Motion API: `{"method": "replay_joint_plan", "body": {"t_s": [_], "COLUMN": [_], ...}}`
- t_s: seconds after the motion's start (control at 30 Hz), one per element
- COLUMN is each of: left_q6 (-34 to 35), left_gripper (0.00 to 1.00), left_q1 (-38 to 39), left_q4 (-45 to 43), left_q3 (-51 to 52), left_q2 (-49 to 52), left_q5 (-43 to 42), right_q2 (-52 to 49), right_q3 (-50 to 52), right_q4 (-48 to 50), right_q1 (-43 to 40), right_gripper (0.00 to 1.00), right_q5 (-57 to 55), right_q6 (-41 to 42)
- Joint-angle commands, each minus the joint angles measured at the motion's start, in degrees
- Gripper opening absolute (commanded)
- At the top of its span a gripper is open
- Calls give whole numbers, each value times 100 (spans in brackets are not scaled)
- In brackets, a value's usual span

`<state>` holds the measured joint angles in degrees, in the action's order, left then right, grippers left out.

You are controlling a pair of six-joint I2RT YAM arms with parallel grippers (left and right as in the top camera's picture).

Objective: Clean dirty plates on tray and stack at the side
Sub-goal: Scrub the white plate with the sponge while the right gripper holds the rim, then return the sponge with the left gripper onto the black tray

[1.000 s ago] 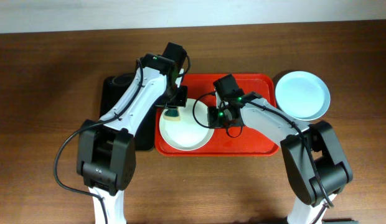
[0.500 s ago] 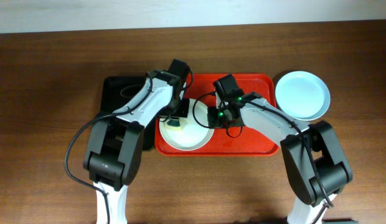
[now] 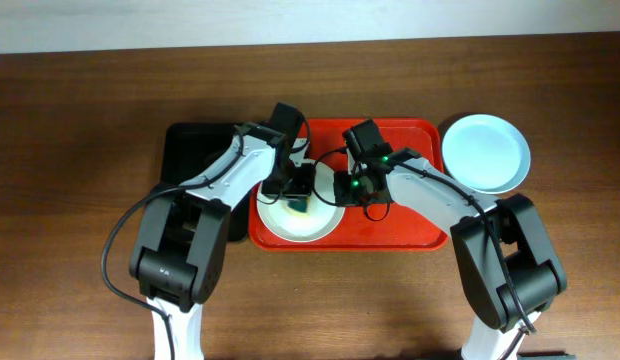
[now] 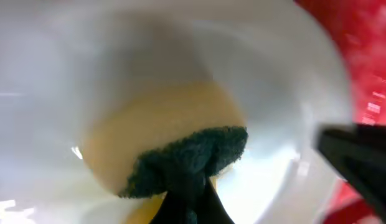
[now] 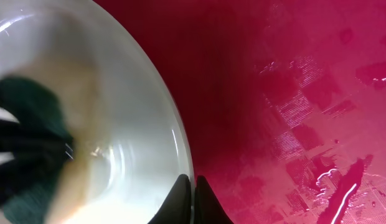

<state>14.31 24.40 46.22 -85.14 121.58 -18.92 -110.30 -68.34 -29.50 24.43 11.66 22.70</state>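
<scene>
Next, my left gripper drops the green-yellow sponge inside the black tray (image 3: 201,215), toward its near edge.
A white plate (image 3: 288,224) lies on the left part of the red tray (image 3: 410,228). My left gripper (image 3: 299,199) is shut on a dark green and yellow sponge (image 4: 188,159), which presses on the plate's (image 4: 68,81) yellowish middle. My right gripper (image 3: 341,190) is shut on the plate's right rim (image 5: 182,163), one finger inside and one outside, its tips (image 5: 193,198) low in the right wrist view. That view also shows the sponge (image 5: 30,118) at the far left. A light blue plate (image 3: 485,152) sits off the tray, on the table to its right.
A black tray (image 3: 195,160) lies to the left of the red one, partly under my left arm. Wet streaks shine on the red tray floor (image 5: 305,112). Brown table surface (image 3: 70,200) surrounds both trays.
My left gripper has carried the sponge from the plate's left edge rightward to its middle. The right gripper and the plate have stayed put.
</scene>
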Motion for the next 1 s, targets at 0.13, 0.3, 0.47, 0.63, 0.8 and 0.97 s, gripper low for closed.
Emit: {"method": "replay_joint_plan", "body": {"t_s": [0.13,0.3,0.47,0.63,0.8,0.97], "left_q6": [-118,-116,-116,-118,-118,-284], "left_gripper": [0,0,0,0,0,0], "left_q1": [131,-79,-264,-428,-662,-761], "left_q4": [83,138,361,780,1088,1220], "left_q3": [229,188,188,188,190,190], "left_q2": [291,-529,-1443,-1853,-1843,-1843], "left_q5": [-1187,-581,345,1141,2339,2299], "right_q2": [31,31,31,31,31,31], "right_q3": [63,63,63,63,63,63], "right_q4": [20,20,20,20,20,24], "right_q1": [37,37,37,37,37,37], "right_gripper": [4,4,4,4,5,5], "right_q5": [-26,-26,-26,-26,-26,-26], "right_q6": [2,2,2,2,2,2]}}
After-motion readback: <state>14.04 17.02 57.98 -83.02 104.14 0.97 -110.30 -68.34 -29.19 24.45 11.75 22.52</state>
